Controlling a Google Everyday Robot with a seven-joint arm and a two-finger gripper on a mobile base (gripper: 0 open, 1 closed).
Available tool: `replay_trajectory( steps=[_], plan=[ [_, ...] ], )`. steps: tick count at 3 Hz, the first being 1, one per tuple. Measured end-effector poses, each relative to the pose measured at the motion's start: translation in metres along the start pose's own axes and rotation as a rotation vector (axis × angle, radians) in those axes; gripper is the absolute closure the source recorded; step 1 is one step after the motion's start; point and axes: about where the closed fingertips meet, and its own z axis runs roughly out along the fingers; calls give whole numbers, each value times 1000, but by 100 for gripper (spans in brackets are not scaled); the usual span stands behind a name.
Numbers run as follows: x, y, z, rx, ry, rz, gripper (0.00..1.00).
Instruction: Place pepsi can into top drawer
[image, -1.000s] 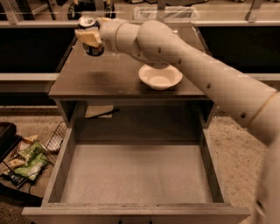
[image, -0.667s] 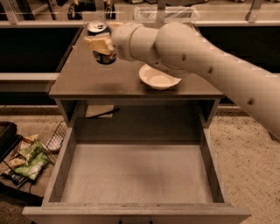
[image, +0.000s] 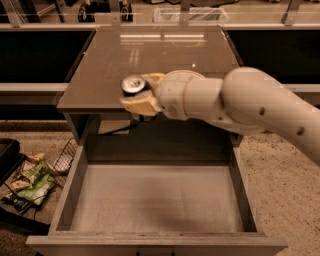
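Observation:
Next, I release the pepsi can midway (image: 163, 177) between the drawer's sides, in front of the drawer's dark back part.
My gripper (image: 141, 95) is shut on the pepsi can (image: 134, 85), whose silver top faces up between the cream fingers (image: 136, 104). The can is held in the air at the front edge of the brown cabinet top (image: 155, 60), above the back of the open top drawer (image: 157, 197). The drawer is pulled out wide toward me, with a flat pale-grey floor and low side walls. My white arm (image: 250, 107) reaches in from the right and hides the right part of the cabinet top, so the white bowl is out of sight.
A wire basket (image: 65, 157) and a pile of snack packets (image: 32, 180) lie on the floor left of the drawer. A counter runs along the back behind the cabinet.
My gripper has carried the can from the back left of the cabinet top forward to its front edge, over the drawer. The white bowl is now hidden by my arm.

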Motion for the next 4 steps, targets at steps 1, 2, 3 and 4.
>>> replay_trajectory(
  steps=[1, 2, 3, 4],
  plan=[
    [71, 8, -35, -14, -7, -1, 100],
    [141, 20, -37, -43, -36, 52, 100],
    [193, 34, -30, -103, -16, 99, 100],
    [223, 46, -21, -154, 11, 126, 100]
  ],
)
